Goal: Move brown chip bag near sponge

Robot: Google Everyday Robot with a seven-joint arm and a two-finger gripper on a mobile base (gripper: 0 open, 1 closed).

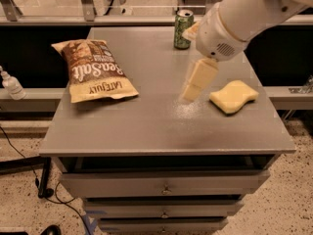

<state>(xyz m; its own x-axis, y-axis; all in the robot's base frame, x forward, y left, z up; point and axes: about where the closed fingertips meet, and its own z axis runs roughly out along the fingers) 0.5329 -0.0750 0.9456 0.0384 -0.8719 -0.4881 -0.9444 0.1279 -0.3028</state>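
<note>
Next, I need to grip the brown chip bag at the middle of its side (114, 66) facing the green drink can.
The brown chip bag (95, 71) lies flat on the left part of the grey table (156, 131), its white "Sea Salt" lettering facing up. The pale yellow sponge (234, 96) lies flat on the right part of the table. My gripper (196, 81) hangs from the white arm that reaches in from the upper right. It is over the middle of the table, just left of the sponge and well to the right of the bag. It holds nothing that I can see.
A green drink can (183, 29) stands at the back of the table, behind the arm. The table has drawers (164, 187) below its front edge. A small white bottle (11, 84) stands on a ledge at the far left.
</note>
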